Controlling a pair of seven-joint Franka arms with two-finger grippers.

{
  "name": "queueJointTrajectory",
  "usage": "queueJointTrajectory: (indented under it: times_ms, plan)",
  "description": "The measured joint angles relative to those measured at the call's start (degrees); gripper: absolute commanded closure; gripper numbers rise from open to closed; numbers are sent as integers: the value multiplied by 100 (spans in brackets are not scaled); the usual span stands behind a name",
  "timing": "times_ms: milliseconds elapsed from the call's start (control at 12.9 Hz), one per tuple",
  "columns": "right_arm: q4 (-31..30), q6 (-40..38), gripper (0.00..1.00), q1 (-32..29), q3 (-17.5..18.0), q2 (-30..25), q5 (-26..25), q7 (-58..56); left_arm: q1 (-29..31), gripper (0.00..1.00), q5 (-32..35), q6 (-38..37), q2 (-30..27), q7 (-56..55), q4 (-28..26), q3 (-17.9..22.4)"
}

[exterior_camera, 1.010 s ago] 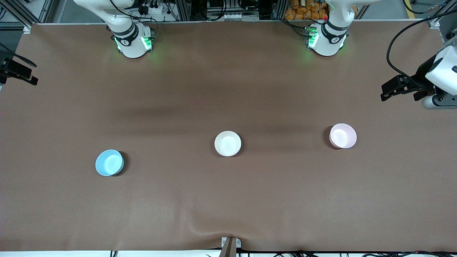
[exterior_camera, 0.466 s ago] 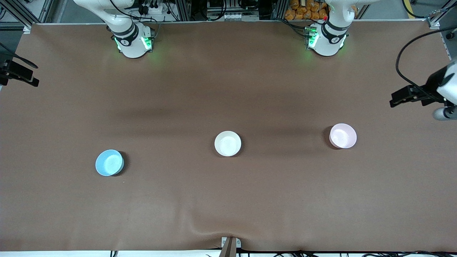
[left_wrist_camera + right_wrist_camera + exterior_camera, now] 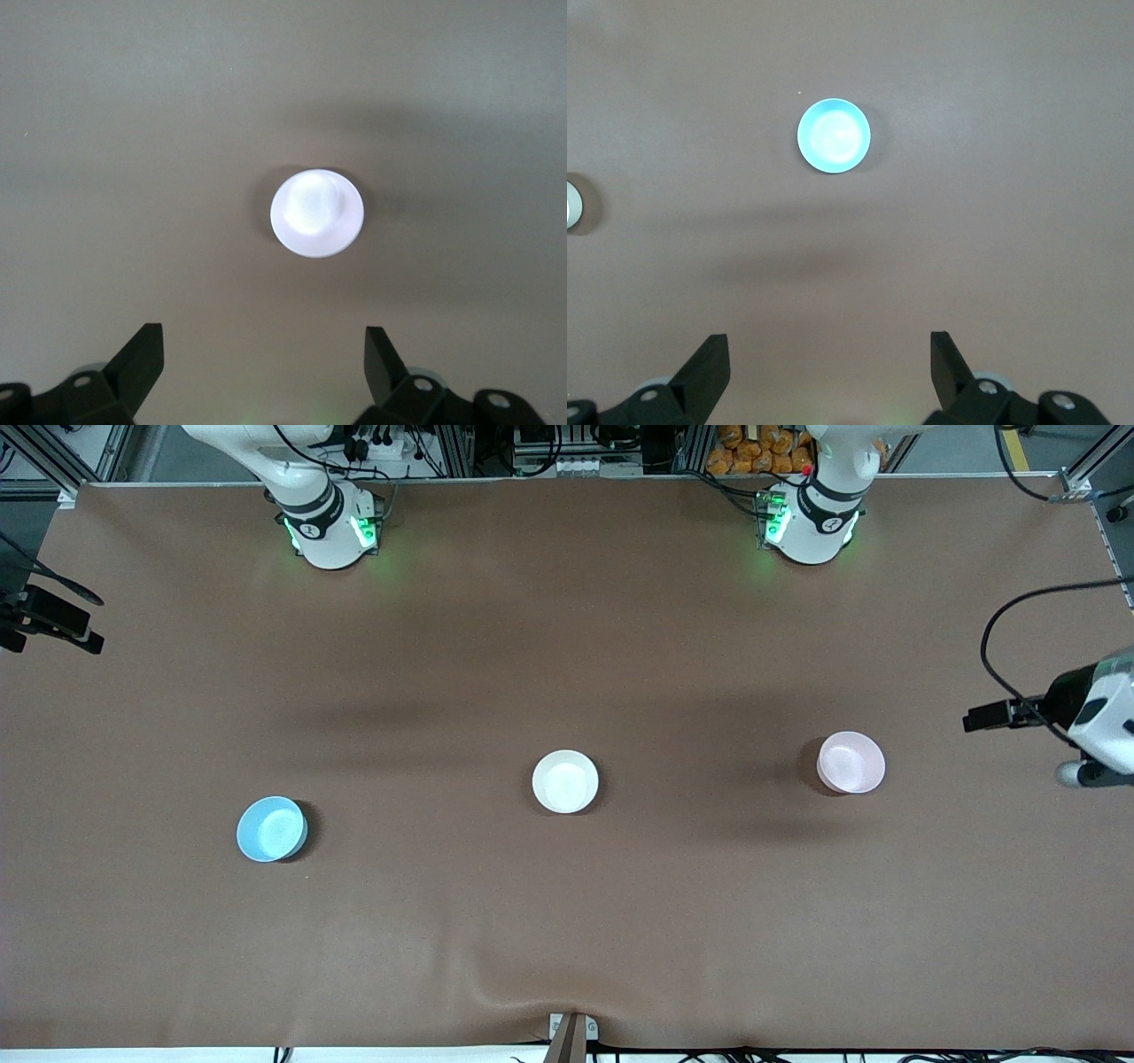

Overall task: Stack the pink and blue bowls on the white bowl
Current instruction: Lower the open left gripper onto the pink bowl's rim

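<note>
The pink bowl is next for my left gripper, which should go there and close on the pink bowl's rim (image 3: 882,764) (image 3: 297,251), on the side farthest from the white bowl.
Three small bowls stand apart and upright on the brown table. The white bowl (image 3: 565,781) is in the middle. The pink bowl (image 3: 850,763) stands toward the left arm's end, the blue bowl (image 3: 272,829) toward the right arm's end. My left gripper (image 3: 972,719) hangs open and empty over the table's end, beside the pink bowl (image 3: 316,212); its own view shows it (image 3: 264,354) high above that bowl. My right gripper (image 3: 89,636) hovers open and empty over its own end of the table. In its view, the gripper (image 3: 830,359) is well short of the blue bowl (image 3: 834,135).
The brown table cover (image 3: 567,921) has a wrinkle at its near edge by a small clamp (image 3: 571,1032). The two arm bases (image 3: 330,527) (image 3: 811,522) stand along the table's farthest edge. A sliver of the white bowl (image 3: 571,204) shows at the right wrist view's edge.
My left gripper has swung along the table's end, coming level with the pink bowl. My right gripper has shifted slightly the same way. The bowls have not moved.
</note>
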State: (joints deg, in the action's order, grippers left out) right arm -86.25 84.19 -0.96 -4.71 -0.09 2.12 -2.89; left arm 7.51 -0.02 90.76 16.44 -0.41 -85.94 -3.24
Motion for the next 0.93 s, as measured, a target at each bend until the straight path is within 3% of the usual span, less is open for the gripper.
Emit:
queueJointTrajectory:
  times_ms: [311, 622, 933]
  plan:
    - [-3, 259, 0, 46, -9, 106, 0, 0, 213, 0, -3, 814, 687, 263, -255, -6]
    - [-11, 459, 0, 47, -13, 381, 0, 0, 200, 0, -3, 1877, 845, 263, -1160, -23]
    - [6, 539, 0, 45, -18, 463, 0, 0, 196, 1, -3, 3232, 732, 263, -2434, -39]
